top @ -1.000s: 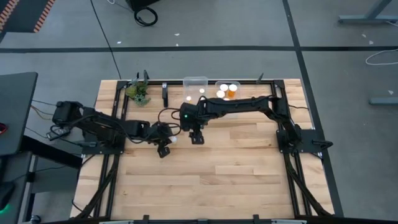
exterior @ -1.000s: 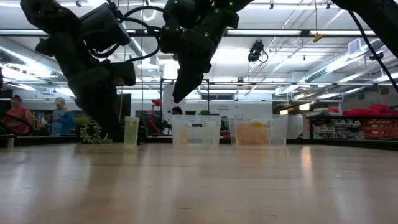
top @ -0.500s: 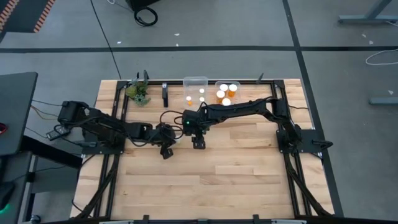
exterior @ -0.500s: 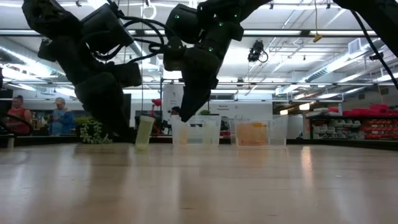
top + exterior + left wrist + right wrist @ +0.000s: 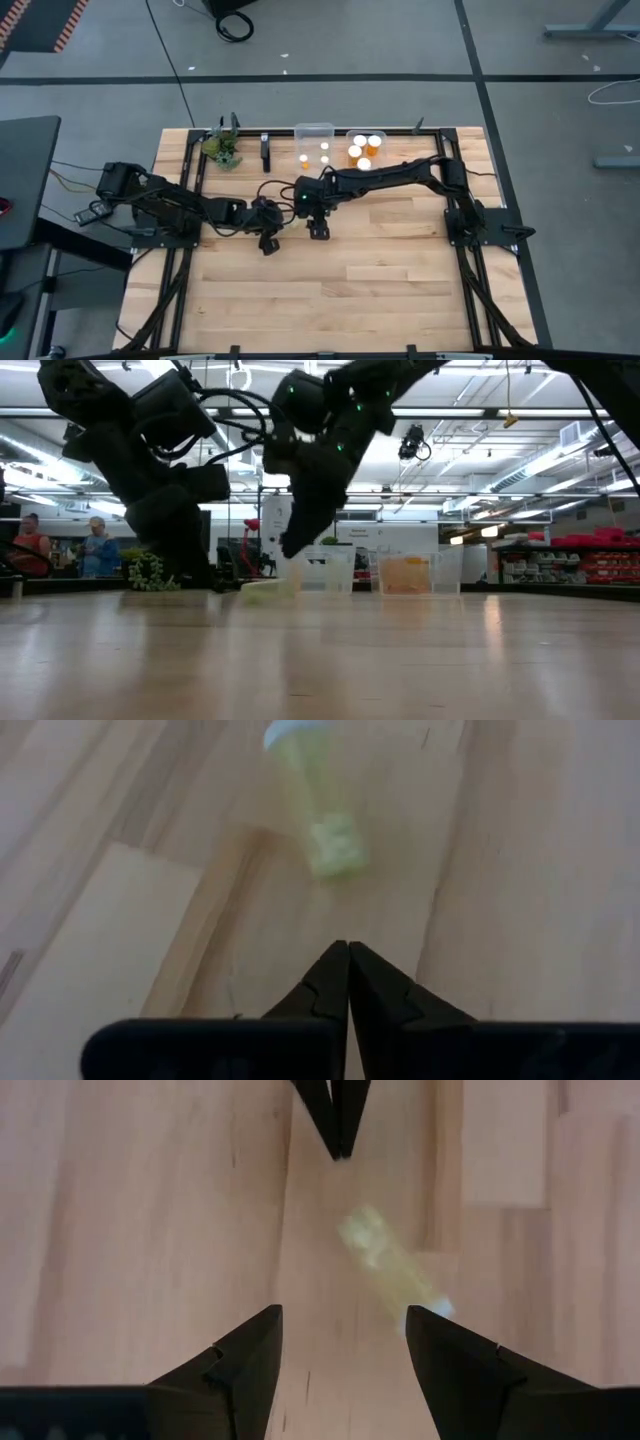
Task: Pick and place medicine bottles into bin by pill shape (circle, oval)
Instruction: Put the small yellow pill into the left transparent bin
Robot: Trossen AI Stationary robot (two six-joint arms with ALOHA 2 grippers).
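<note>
The robot's left gripper is closed short of the bottom end of the bottle, so it should open around that end, and the right gripper needs to take the bottle's cap (image 5: 437,1310).
A pale yellowish medicine bottle (image 5: 268,588) with a white cap lies on its side on the wooden table, between my two grippers; it also shows as the bottle (image 5: 315,800) and the bottle (image 5: 390,1265), blurred. My left gripper (image 5: 348,948) is shut and points at the bottle's bottom end, a short way off. My right gripper (image 5: 343,1315) hangs open above the table on the bottle's other side, nothing between its fingers. In the high view my left gripper (image 5: 268,243) and right gripper (image 5: 318,230) hide the bottle.
Two clear bins stand at the far edge: one bin (image 5: 314,145) holds small bottles, the other bin (image 5: 365,147) holds orange bottles with white caps. A green plant sprig (image 5: 222,150) sits at the far left. Bare wood lies toward the near edge. People stand beyond the table.
The bottle stood upright beside my left gripper, then leaned, and now it has fallen onto its side, its top toward my right gripper. My right gripper has come down toward the table, still open.
</note>
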